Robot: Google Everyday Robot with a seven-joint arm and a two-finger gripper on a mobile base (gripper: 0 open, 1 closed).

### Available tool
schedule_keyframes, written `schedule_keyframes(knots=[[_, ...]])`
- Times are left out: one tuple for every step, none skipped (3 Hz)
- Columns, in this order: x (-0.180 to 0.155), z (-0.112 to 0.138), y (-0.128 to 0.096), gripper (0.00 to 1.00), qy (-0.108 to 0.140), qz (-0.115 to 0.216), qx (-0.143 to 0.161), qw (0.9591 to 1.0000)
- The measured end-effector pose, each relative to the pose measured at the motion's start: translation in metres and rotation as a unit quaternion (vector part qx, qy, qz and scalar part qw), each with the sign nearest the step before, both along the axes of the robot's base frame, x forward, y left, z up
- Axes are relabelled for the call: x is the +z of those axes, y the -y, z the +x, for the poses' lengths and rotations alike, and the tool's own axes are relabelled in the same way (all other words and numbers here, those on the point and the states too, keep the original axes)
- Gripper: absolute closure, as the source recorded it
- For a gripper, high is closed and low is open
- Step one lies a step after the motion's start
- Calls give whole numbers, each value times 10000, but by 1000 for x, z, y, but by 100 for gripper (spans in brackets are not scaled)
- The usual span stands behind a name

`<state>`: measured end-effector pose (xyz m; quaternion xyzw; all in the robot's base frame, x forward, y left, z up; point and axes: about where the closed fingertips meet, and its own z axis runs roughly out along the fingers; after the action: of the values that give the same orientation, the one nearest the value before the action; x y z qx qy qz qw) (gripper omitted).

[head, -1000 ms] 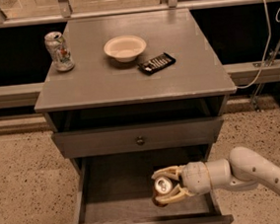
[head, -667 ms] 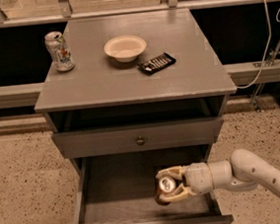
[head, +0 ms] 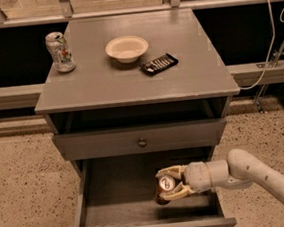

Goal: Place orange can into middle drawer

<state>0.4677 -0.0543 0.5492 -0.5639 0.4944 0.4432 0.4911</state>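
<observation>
The robot's gripper needs to put the orange can, now still held above the drawer's bottom, down on the middle drawer's bottom, near its centre (head: 165, 193) and slightly toward the front.
A drawer (head: 90, 201) is pulled out at the bottom of the grey cabinet, and its plain floor shows. My gripper (head: 169, 184) reaches into it from the right and is shut on the orange can (head: 164, 187). The can's silver top faces up, and one finger (head: 170, 172) lies behind it and the other in front. The can is inside the drawer's right half, low over the floor. I cannot tell whether it touches the floor.
A shut drawer front with a small round knob (head: 142, 142) sits just above the open drawer. On the cabinet top stand a pale silver-white can (head: 60, 52), a white bowl (head: 126, 48) and a black wrapped snack bar (head: 159, 64). My arm (head: 258, 172) crosses the drawer's right wall.
The gripper and the can have stayed inside the drawer and shifted only slightly. Nothing else has moved.
</observation>
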Motion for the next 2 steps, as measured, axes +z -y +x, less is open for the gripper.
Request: schedule_keyframes(knots=[[-26, 9, -3, 100, -143, -71, -9, 9999], [-59, 25, -7, 100, -346, 9, -49, 9994]])
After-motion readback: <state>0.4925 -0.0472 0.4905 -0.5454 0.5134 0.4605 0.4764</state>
